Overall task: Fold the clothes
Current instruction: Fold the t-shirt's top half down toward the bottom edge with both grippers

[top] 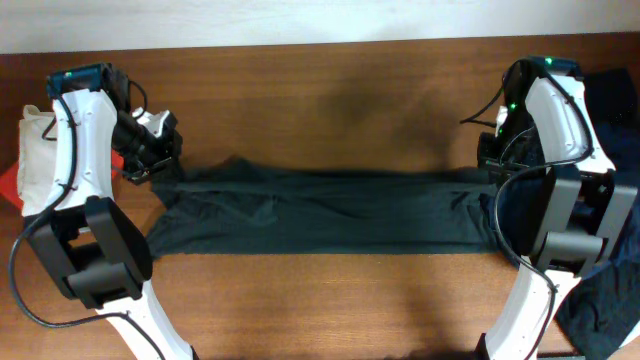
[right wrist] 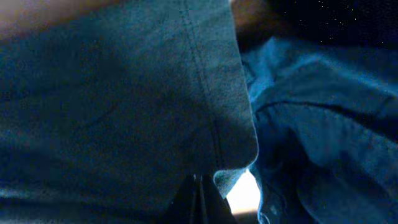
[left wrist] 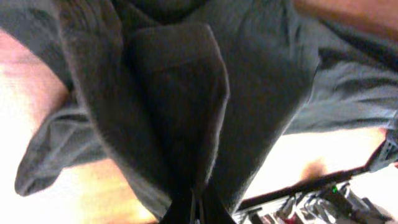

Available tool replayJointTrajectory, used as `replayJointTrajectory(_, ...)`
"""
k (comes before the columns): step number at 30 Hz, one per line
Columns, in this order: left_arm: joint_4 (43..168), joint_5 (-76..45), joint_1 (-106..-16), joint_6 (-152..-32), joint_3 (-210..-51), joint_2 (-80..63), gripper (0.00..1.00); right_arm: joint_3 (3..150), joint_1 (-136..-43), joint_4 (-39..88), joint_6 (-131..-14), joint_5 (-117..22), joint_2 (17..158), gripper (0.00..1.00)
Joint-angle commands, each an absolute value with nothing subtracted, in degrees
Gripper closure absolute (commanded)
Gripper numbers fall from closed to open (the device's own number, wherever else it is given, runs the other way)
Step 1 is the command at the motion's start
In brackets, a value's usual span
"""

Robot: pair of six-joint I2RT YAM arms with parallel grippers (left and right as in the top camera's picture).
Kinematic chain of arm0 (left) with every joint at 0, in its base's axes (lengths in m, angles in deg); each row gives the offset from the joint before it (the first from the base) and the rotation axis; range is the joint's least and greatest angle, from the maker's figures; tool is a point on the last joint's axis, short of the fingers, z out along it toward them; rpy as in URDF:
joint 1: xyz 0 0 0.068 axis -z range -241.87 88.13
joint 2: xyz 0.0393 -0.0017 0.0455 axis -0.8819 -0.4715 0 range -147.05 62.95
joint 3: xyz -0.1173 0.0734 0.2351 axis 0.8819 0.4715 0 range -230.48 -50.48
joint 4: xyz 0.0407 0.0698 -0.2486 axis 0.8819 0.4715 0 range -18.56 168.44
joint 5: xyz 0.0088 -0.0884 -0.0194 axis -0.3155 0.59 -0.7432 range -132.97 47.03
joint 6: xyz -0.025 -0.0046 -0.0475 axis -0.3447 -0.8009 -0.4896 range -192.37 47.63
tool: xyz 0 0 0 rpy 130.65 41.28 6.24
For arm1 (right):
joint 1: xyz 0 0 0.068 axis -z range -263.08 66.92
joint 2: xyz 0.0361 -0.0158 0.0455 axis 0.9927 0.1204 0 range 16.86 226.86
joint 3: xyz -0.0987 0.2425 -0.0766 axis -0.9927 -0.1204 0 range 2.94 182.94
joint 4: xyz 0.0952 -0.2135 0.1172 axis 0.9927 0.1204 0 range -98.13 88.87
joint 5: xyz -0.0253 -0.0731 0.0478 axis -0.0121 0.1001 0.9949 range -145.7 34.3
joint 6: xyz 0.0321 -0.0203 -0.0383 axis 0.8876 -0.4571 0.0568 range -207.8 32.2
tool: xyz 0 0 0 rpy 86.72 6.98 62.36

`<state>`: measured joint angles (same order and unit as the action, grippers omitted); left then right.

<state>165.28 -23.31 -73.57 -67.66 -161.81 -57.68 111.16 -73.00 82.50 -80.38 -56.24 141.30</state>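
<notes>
The robot's left gripper should release the fabric on the dark garment's front edge (top: 197,250), close to the end that is nearest the white cloth.
A dark garment (top: 320,210) of the clothes lies spread in a long band across the table's middle, folded lengthwise. My left gripper (top: 165,165) is at its left end and shut on the fabric. In the left wrist view the cloth (left wrist: 180,106) bunches in folds that run down into the closed jaws of that gripper (left wrist: 198,208). My right gripper (top: 490,178) sits at the garment's right end. The right wrist view shows it (right wrist: 198,199) shut on the stitched hem of the dark cloth (right wrist: 124,106).
A white cloth (top: 35,150) and a red one (top: 8,185) lie at the table's left edge behind the left arm. A pile of dark blue clothes (top: 612,280) sits at the right edge, also showing as blue fabric (right wrist: 323,124) beside the hem.
</notes>
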Motion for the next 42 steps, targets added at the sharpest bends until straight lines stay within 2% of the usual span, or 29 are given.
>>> replayJointTrajectory(1,168.2,-27.0,-73.9,-66.2,-161.8,-57.6,1.0,111.6,-72.9,84.8,-81.6,-57.9,140.0,0.96)
replayJointTrajectory(9,168.2,-30.7,-73.6,-66.7,-157.8,-57.1,1.0,110.0,-73.0,88.5,-82.0,-57.9,140.0,0.96)
replayJointTrajectory(13,168.1,-32.6,-73.5,-67.3,-149.7,-57.0,0.99,104.7,-73.0,86.8,-82.0,-57.9,140.0,0.96)
replayJointTrajectory(17,168.2,-40.4,-73.5,-73.9,-145.6,-57.0,0.99,100.6,-73.0,84.8,-82.0,-57.9,140.0,0.96)
replayJointTrajectory(21,167.0,-41.3,-73.5,-74.6,-141.9,-57.0,0.99,99.8,-73.0,84.4,-82.0,-57.9,140.0,0.95)
replayJointTrajectory(22,166.6,-41.5,-73.5,-74.5,-141.6,-57.0,0.98,99.8,-73.0,84.4,-82.0,-57.9,140.0,0.95)
replayJointTrajectory(23,166.4,-42.2,-73.5,-74.6,-141.5,-57.0,0.84,99.7,-73.0,84.4,-82.0,-57.9,140.0,0.83)
replayJointTrajectory(24,166.1,-42.4,-73.5,-74.6,-141.6,-57.0,0.63,99.7,-73.0,84.4,-82.0,-57.9,140.0,0.7)
replayJointTrajectory(25,165.5,-42.7,-73.6,-74.6,-141.6,-57.0,0.59,99.7,-73.0,84.6,-82.3,-57.9,140.0,0.7)
replayJointTrajectory(33,159.1,-38.7,-72.6,-77.1,-151.1,-54.7,0.57,100.8,-72.3,80.6,-83.1,-57.7,140.0,0.67)
replayJointTrajectory(36,155.8,-33.2,-70.1,-76.4,-151.0,-53.8,0.57,105.6,-67.3,78.4,-82.9,-52.4,140.0,0.68)
replayJointTrajectory(37,155.4,-33.3,-68.8,-76.3,-151.0,-53.8,0.57,105.5,-65.0,77.1,-83.7,-49.5,140.0,0.71)
replayJointTrajectory(42,153.3,-33.3,-64.0,-75.4,-147.7,-53.8,0.56,98.4,-60.0,73.1,-88.8,-48.8,140.0,0.73)
